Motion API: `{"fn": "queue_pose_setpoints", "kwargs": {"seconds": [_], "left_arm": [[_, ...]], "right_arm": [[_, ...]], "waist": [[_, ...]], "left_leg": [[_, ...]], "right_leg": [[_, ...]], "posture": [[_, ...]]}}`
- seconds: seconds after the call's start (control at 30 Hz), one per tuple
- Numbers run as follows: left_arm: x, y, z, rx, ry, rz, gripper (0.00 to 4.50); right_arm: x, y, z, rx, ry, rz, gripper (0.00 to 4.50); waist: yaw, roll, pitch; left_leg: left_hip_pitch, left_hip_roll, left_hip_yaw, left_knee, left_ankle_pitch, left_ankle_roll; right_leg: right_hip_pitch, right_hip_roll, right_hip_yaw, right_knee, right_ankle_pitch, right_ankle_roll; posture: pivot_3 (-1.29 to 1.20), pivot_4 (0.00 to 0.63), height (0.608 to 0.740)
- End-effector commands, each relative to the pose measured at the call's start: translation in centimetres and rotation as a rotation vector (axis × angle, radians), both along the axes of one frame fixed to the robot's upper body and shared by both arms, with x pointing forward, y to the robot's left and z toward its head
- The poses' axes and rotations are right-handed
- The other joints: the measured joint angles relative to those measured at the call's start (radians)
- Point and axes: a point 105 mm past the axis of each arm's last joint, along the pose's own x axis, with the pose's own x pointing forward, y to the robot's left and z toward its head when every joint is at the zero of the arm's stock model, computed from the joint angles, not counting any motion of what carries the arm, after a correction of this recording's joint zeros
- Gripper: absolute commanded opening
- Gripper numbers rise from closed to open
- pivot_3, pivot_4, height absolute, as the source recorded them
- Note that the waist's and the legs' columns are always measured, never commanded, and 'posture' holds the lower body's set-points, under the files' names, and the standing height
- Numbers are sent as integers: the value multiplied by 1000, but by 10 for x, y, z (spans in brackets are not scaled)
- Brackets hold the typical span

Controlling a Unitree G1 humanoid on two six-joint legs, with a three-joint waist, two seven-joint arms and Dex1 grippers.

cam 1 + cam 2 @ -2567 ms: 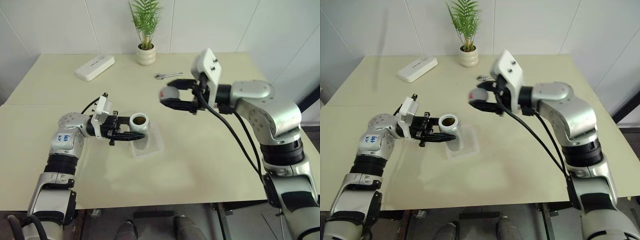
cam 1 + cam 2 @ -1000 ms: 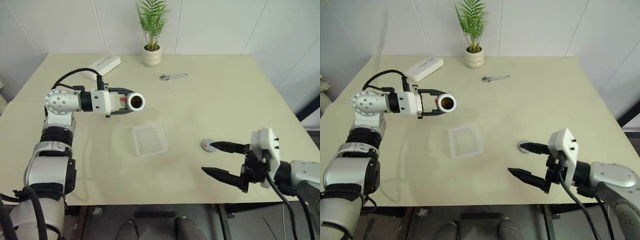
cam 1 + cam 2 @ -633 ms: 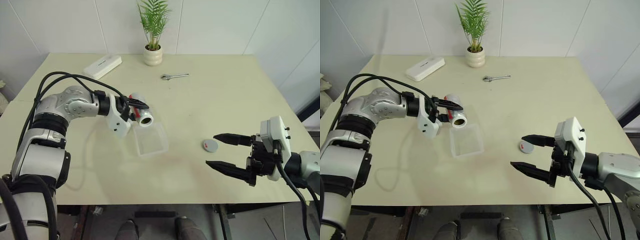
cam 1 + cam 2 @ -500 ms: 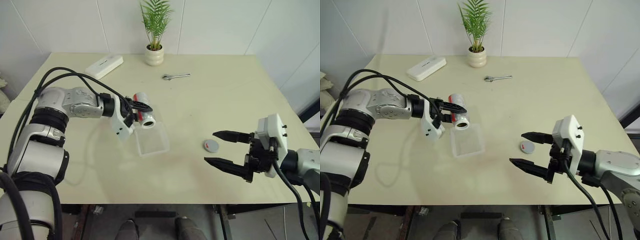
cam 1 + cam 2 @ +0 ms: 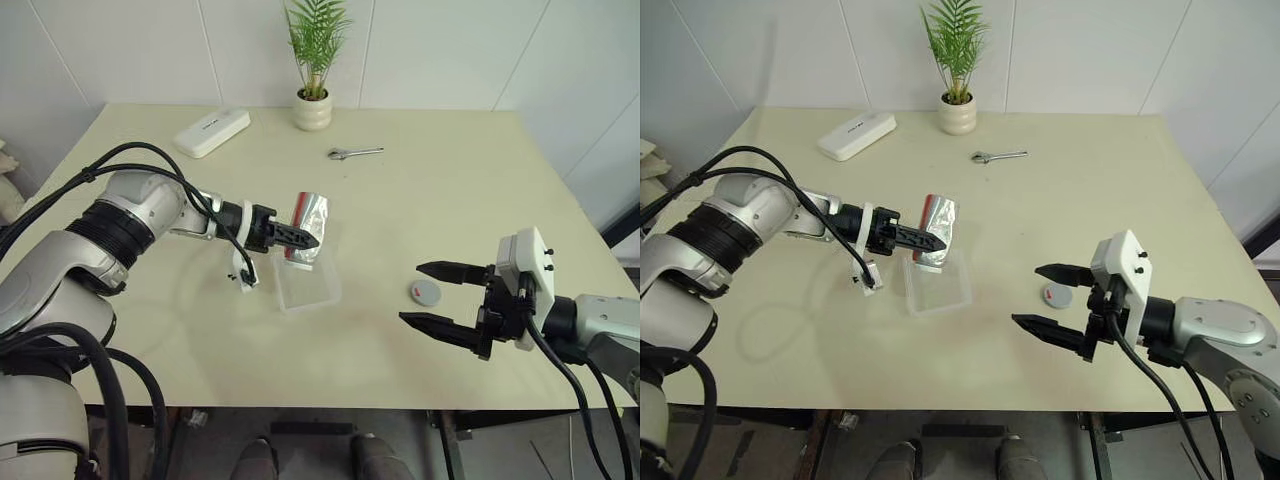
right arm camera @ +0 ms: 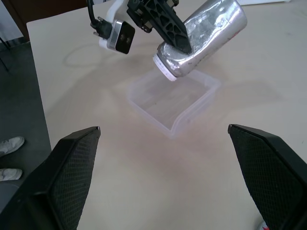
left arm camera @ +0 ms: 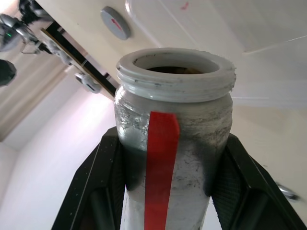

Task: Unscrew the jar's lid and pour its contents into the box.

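Next, my left gripper sets the jar down upright on the table (image 5: 236, 253) next to the box, on the side of the box that is away from the lid.
My left gripper (image 5: 306, 238) is shut on the jar (image 5: 308, 218), a silvery cylinder with a red stripe. It holds the jar tilted with the open mouth (image 7: 176, 72) low, over the far edge of the box (image 5: 308, 288), a clear shallow tray. Something dark brownish, the contents (image 7: 168, 70), shows just inside the mouth. The lid (image 5: 425, 292), a grey disc with a red mark, lies flat on the table to the right. My right gripper (image 5: 412, 293) hovers open just this side of the lid, one finger on each side, touching nothing.
A white plant pot (image 5: 314, 112) stands at the table's far edge, with a white oblong device (image 5: 212, 132) to its left and a small wrench (image 5: 350, 152) to its right. The table's near edge (image 5: 300, 398) runs below both arms.
The left wrist has rolled, tipping the jar from upright to mouth-down, and moved right and down over the box. The right gripper, which held the lid earlier, stays open by the lid.
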Motion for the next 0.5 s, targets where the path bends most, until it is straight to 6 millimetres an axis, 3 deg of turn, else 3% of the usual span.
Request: {"fn": "queue_pose_setpoints", "kwargs": {"seconds": [0.03,0.27,0.5], "left_arm": [[-4,-5,20,-28,-97,-68,1958],[-4,-4,40,-126,-256,-97,1958],[0,-2,36,-145,-279,-98,1958]], "right_arm": [[-2,4,5,7,-38,16,4487],[3,4,6,1,-50,22,4487],[11,4,11,-10,-66,36,4487]], "waist": [[0,0,0],[0,0,0],[0,0,0]], "left_leg": [[0,0,0,0,0,0],[0,0,0,0,0,0],[1,0,0,1,1,-1]], "right_leg": [[0,0,0,0,0,0],[0,0,0,1,0,0],[0,0,0,3,0,0]], "posture": [[0,150,740],[0,150,740],[0,150,740]]}}
